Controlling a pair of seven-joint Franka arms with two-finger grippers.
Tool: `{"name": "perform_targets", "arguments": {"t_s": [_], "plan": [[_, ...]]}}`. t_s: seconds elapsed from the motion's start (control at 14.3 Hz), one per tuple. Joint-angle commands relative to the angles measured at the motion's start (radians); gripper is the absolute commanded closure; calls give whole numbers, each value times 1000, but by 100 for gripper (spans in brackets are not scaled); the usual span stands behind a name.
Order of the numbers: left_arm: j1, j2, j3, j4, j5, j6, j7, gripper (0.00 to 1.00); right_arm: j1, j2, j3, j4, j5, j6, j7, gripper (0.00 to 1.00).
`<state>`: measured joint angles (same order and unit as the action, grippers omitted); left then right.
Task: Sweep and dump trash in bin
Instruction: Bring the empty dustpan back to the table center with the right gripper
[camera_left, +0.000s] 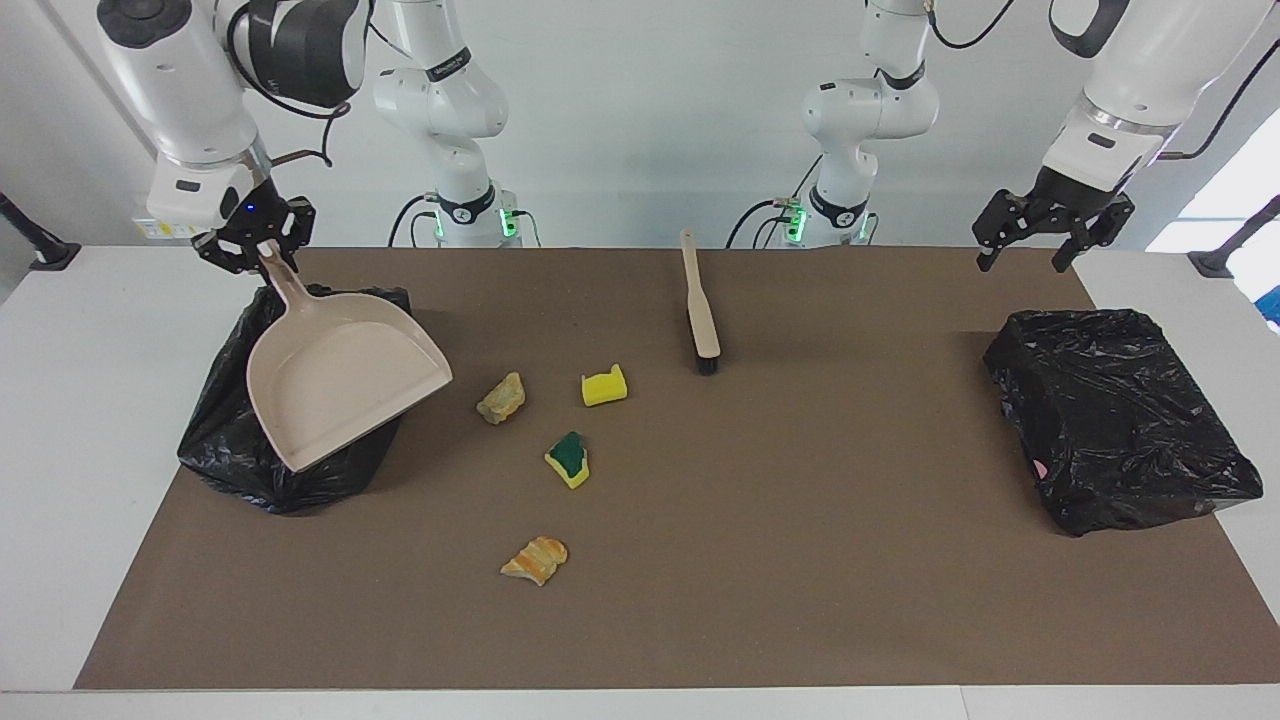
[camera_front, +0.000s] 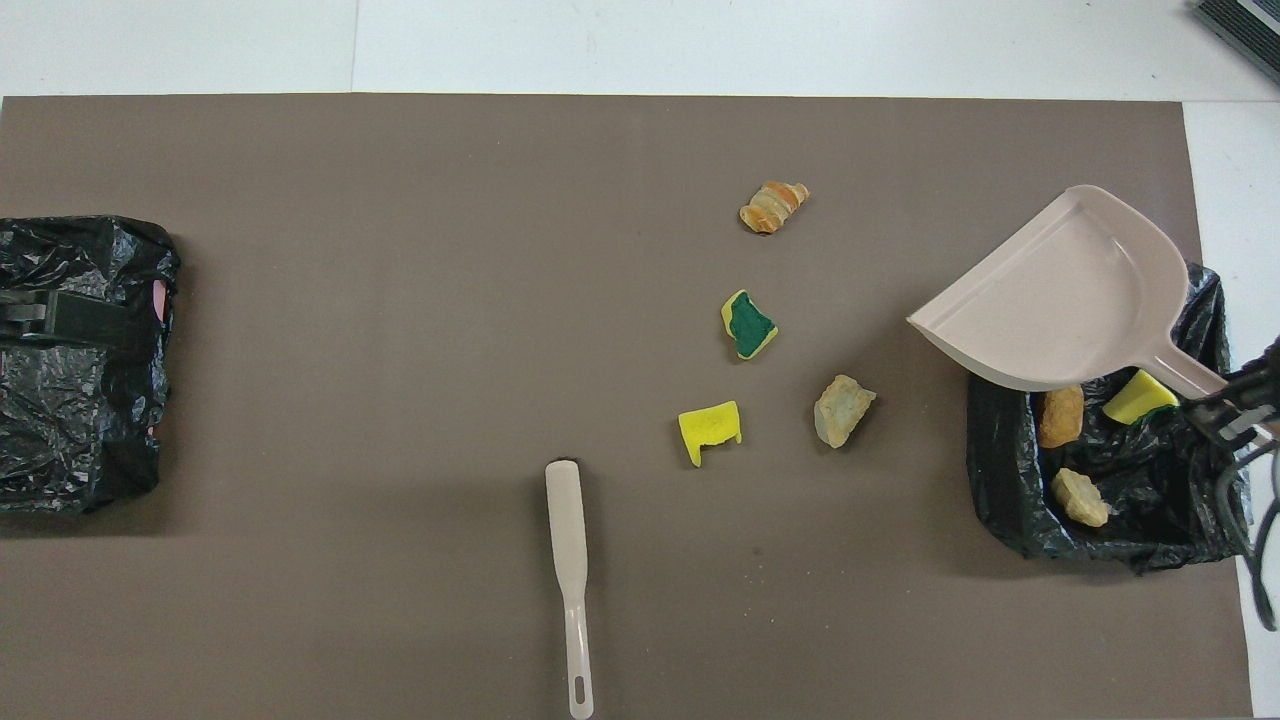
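Next, the right gripper releases the beige dustpan on the brown mat (camera_front: 577, 266) beyond the beige brush's bristles. The dustpan is now held over the black-bagged bin.
My right gripper (camera_left: 262, 250) is shut on the handle of the beige dustpan (camera_left: 340, 385), which it holds nearly level over the black-bagged bin (camera_left: 290, 465) at the right arm's end. The pan (camera_front: 1060, 300) looks empty. Inside the bin (camera_front: 1130, 510) lie an orange chunk (camera_front: 1058, 415), a yellow sponge bit (camera_front: 1140, 395) and a tan chunk (camera_front: 1080, 497). On the mat beside the bin lies more trash: a tan chunk (camera_left: 501, 398), a yellow sponge (camera_left: 604, 385), a yellow-and-green sponge (camera_left: 569, 459) and an orange-striped chunk (camera_left: 534, 560). My left gripper (camera_left: 1020, 260) waits open in the air.
A beige brush (camera_left: 701, 320) lies on the brown mat near the robots, bristles toward the scraps. A second black-bagged box (camera_left: 1120, 420) sits at the left arm's end, under the left gripper (camera_front: 60, 322). White table (camera_left: 90, 420) borders the mat.
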<state>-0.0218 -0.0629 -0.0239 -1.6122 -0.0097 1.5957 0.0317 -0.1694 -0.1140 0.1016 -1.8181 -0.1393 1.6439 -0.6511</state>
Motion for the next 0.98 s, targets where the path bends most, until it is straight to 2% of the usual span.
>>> {"name": "perform_targets", "arguments": {"t_s": [0.0, 0.14, 0.56, 0.91], "plan": [[5, -17, 2, -15, -18, 17, 19, 0, 59, 2, 1, -4, 67, -15, 158, 100], [5, -17, 4, -17, -18, 17, 20, 0, 109, 17, 1, -4, 104, 3, 322, 100], [3, -20, 4, -20, -18, 4, 20, 0, 296, 111, 1, 25, 130, 135, 660, 100], [5, -20, 5, -20, -18, 6, 22, 0, 473, 269, 6, 154, 158, 184, 986, 100]]}}
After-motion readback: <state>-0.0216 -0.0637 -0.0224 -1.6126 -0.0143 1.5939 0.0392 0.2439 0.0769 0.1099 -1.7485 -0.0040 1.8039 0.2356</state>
